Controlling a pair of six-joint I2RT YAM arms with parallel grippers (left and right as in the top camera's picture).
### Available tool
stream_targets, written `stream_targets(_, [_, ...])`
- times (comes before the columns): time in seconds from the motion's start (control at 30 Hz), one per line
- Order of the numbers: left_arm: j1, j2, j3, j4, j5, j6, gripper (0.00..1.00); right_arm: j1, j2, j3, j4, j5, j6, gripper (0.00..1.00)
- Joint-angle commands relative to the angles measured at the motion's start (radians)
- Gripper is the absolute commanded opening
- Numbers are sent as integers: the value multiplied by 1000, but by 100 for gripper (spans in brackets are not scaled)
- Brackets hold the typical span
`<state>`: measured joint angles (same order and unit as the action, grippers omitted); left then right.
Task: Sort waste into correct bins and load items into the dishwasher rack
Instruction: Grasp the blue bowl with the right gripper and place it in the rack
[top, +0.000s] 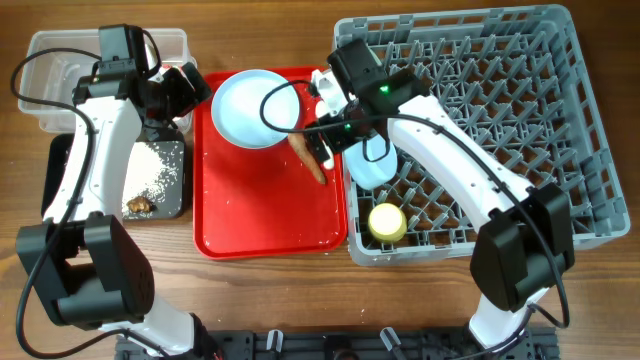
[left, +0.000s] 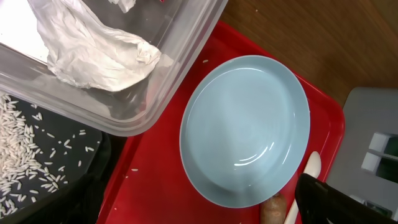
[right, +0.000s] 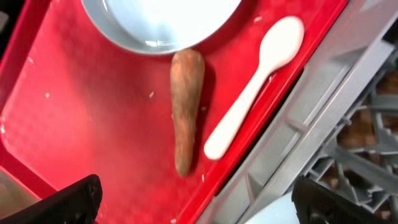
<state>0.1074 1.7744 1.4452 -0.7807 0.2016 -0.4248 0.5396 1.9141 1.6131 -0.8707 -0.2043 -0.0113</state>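
My right gripper needs to grab the pale blue plate next by its rim (top: 297, 115) (right: 222, 22) beside the head of the white spoon, because the plate goes into the grey rack.
A pale blue plate (top: 248, 106) lies at the back of the flat red tray (top: 250, 225). An orange-brown stick (top: 308, 157) and a white spoon (right: 255, 93) lie by the tray's right edge. My right gripper (top: 326, 140) hovers over them, open and empty (right: 202, 208); the stick (right: 186, 112) lies on the tray below its fingers. My left gripper (top: 190, 90) is open and empty between the clear tub (top: 60, 70) and the plate (left: 245, 130). A crumpled tissue (left: 93, 53) lies in the tub. Rice (top: 150, 170) and a brown scrap (top: 138, 205) lie in the black tray (top: 58, 165).
The grey rack (top: 520, 110) fills the right side and holds a pale blue bowl (top: 375, 168) and a yellow cup (top: 387, 222). The rack's wall (right: 323, 118) stands close against the red tray's right edge. Stray rice grains dot the red tray.
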Motion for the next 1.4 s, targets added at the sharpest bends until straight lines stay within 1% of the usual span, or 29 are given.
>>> stream_targets(0.0, [2, -20, 13, 2, -10, -2, 100, -2, 18, 26, 96, -34, 118, 100])
stream_targets(0.07, [2, -20, 13, 2, -10, -2, 100, -2, 18, 20, 156, -34, 127, 98])
stream_targets(0.13, [2, -20, 13, 2, -10, -2, 100, -2, 36, 6, 210, -29, 162, 89])
stream_targets(0.17, [2, -20, 13, 2, -10, -2, 100, -4, 79, 4, 265, -9, 180, 84])
stream_targets(0.23, [2, -20, 13, 2, -10, -2, 100, -4, 141, 4, 334, 29, 197, 81])
stream_targets(0.3, [2, -20, 13, 2, -10, -2, 100, -4, 180, 4, 374, 66, 195, 79])
stream_targets(0.47, [2, -20, 13, 2, -10, -2, 100, -9, 215, 4, 366, 297, 194, 78])
stream_targets(0.5, [2, -20, 13, 2, -10, -2, 100, -15, 217, 4, 361, 314, 195, 78])
stream_targets(0.73, [2, -20, 13, 2, -10, -2, 100, -140, 235, 3, 303, 291, 185, 77])
stream_targets(0.83, [2, -20, 13, 2, -10, -2, 100, -147, 230, 7, 304, 189, 93, 78])
stream_targets(0.9, [2, -20, 13, 2, -10, -2, 100, -143, 175, 22, 232, 42, 85, 78])
stream_targets(1.0, [2, -20, 13, 2, -10, -2, 100, -122, 58, 31, 85, -97, 76, 79])
stream_targets(1.1, [2, -20, 13, 2, -10, -2, 100, -57, -29, 31, -70, -90, 64, 79])
stream_targets(1.2, [2, -20, 13, 2, -10, -2, 100, -5, -21, 27, -162, -84, 66, 79])
stream_targets(1.27, [2, -20, 13, 2, -10, -2, 100, 39, -21, 17, -190, -20, 151, 79])
stream_targets(1.3, [2, -20, 13, 2, -10, -2, 100, 58, -21, 1, -204, 61, 260, 79])
stream_targets(1.37, [2, -20, 13, 2, -10, -2, 100, 69, -21, -41, -207, 129, 361, 79])
